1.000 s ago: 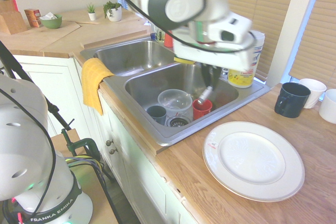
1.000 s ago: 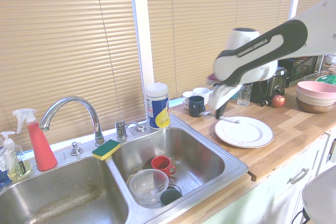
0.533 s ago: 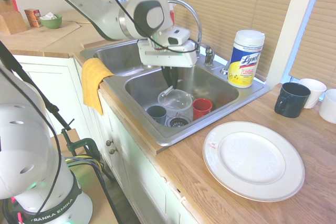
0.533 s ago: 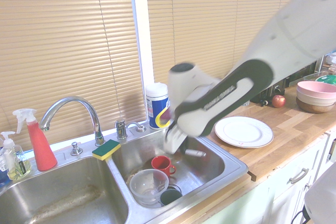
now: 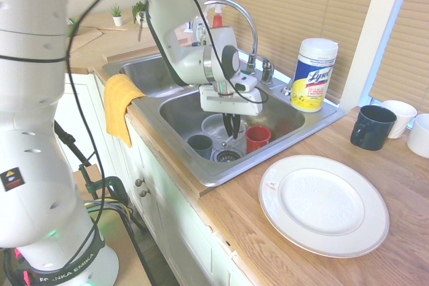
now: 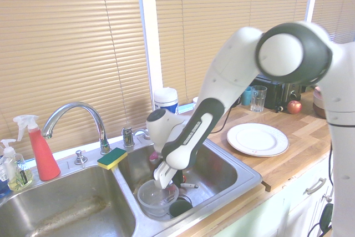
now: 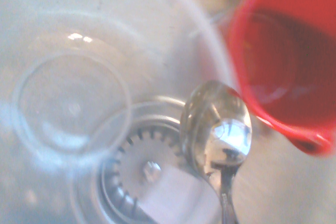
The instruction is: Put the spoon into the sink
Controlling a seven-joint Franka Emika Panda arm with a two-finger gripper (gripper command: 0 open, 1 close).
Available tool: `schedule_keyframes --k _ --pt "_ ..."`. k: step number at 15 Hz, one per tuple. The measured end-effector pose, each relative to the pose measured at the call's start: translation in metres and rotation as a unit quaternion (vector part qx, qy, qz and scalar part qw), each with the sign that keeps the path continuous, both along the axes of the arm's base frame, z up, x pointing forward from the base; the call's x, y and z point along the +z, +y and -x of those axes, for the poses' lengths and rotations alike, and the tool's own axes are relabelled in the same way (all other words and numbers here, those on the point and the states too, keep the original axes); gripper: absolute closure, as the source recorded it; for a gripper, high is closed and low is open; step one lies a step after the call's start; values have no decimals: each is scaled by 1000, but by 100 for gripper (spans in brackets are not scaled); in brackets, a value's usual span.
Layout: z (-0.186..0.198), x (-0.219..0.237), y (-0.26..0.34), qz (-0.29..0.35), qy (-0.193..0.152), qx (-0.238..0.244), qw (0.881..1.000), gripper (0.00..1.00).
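The robot's gripper should release the spoon over the drain [image 7: 163, 208] beside the dark cup.
My gripper [image 5: 231, 129] hangs low inside the right basin of the sink [image 5: 221, 175], shut on the spoon. The spoon's white handle [image 6: 189, 185] sticks out sideways from the fingers in the second exterior view. In the wrist view its shiny metal bowl [image 7: 217, 128] hovers just above the drain [image 7: 140, 171], between a clear bowl [image 7: 73, 103] and a red cup [image 7: 278, 56]. I cannot tell whether the spoon touches the basin floor.
In the basin stand the clear bowl [image 5: 216, 125], the red cup [image 5: 257, 138] and a dark cup [image 5: 200, 144]. A white plate [image 5: 324, 204] lies on the wooden counter. A wipes canister [image 5: 313, 74], the faucet [image 5: 241, 15], a yellow cloth [image 5: 119, 105] and mugs [image 5: 372, 126] surround the sink.
The arm has swung from the plate's side across to the right basin and come down into it, carrying the spoon, which now hangs just over the drain.
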State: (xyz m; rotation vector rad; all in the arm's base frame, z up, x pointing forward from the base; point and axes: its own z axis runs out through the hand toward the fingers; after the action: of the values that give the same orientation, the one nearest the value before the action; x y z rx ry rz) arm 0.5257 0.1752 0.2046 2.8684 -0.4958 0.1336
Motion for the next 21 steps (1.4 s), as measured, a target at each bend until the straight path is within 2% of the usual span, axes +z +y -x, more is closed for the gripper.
schedule_keyframes --k 6,7,21 --pt "-8 -37 -3 16 22 -9 1000 100" --pt "-9 -36 -3 13 22 -11 1000 0" --pt "-14 -26 0 7 18 -8 1000 0"
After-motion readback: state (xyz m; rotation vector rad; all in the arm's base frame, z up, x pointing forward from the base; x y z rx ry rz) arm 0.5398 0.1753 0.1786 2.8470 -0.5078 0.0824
